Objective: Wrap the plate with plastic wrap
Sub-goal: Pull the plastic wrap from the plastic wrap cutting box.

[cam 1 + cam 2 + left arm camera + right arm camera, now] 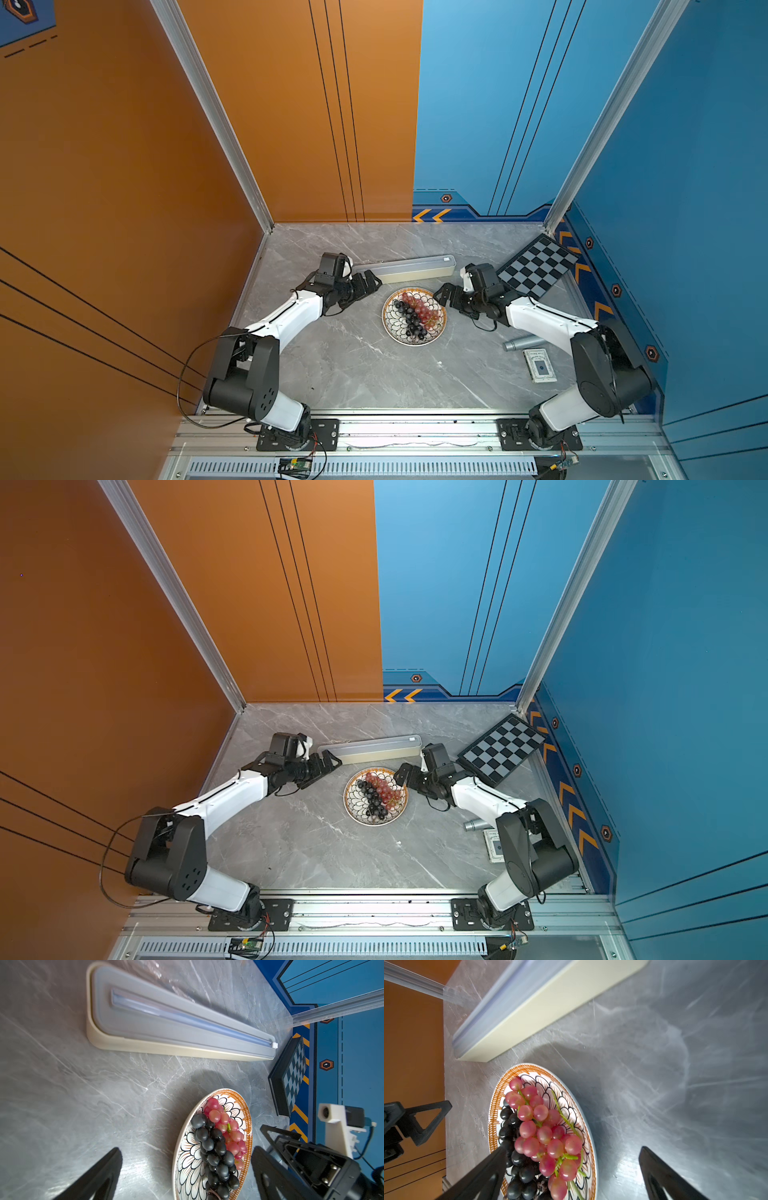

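Next, I close my left gripper on the plastic wrap's loose corner (373, 260) (156, 965) behind the cream dispenser box, near the end of the box by my left arm.
The plate (390, 330) (352, 810), white with a scale pattern and an orange rim, sits mid-table and carries red and dark grapes (415, 313). Behind it lies the long cream dispenser box (411, 269) (374, 750) with a grey top track. In the left wrist view a strip of crinkly plastic wrap (176, 982) lies on the table behind the box (166, 1047). My left gripper (370, 286) (187, 1152) hovers open to the left of the plate (187, 1159), near the box's left end. My right gripper (439, 294) (574, 1150) is open at the plate's right rim (496, 1105), one finger above the grapes (550, 1142).
A black-and-white chessboard (536, 266) leans at the back right corner. A grey cylinder (519, 344) and a small card box (539, 365) lie under my right arm. Orange and blue walls close in the grey marble table (353, 365).
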Motion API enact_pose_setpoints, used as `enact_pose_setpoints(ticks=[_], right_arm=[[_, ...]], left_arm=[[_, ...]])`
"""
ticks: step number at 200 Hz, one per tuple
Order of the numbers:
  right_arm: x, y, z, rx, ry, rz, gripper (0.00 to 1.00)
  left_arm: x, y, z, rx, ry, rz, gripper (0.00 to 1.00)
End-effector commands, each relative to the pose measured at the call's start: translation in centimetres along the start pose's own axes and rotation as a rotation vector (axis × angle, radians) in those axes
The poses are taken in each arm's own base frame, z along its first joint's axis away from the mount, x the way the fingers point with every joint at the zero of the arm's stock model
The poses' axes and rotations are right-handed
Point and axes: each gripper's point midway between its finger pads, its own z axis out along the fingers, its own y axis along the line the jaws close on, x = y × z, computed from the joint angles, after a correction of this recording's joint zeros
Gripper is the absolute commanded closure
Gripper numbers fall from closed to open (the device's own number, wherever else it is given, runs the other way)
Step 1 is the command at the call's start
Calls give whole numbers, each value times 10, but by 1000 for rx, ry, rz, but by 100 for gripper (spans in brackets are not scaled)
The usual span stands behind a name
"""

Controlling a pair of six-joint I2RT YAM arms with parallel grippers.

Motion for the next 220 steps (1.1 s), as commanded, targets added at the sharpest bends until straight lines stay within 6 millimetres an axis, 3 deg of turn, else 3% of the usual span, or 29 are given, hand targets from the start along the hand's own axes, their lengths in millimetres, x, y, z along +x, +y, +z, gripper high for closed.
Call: enact_pose_setpoints(ticks=[1, 7, 29, 55, 81, 113, 156, 174, 178, 220], right_arm=[[-28, -7, -24, 65, -45, -95, 2], [-35, -8, -27, 66, -50, -112, 3], [-63, -15, -37, 87, -71, -156, 3], [-92, -27, -35, 92, -83, -149, 2], [-114, -34, -18, 88, -72, -145, 1], [-132, -34, 14, 68, -50, -122, 0], [-147, -31, 62, 5, -53, -51, 0], [-156, -26, 70, -7, -73, -55, 0], [-154, -33, 79, -3, -59, -48, 0], [-166, -35, 87, -30, -65, -53, 0]], left_arm=[[-31, 6, -23, -35, -69, 49, 1], [-46, 1, -29, -30, -101, 63, 0], [-72, 6, -30, -43, -136, 83, 2], [-96, 12, -15, -29, -121, 91, 5], [-111, 18, 7, 3, -81, 84, 6], [-118, 35, 32, 10, -35, 24, 2], [-119, 30, 57, 39, 8, 20, 0], [-126, 32, 63, 35, 2, 29, 0], [-127, 32, 65, 35, 1, 31, 0], [-136, 32, 75, 104, 34, 57, 6]])
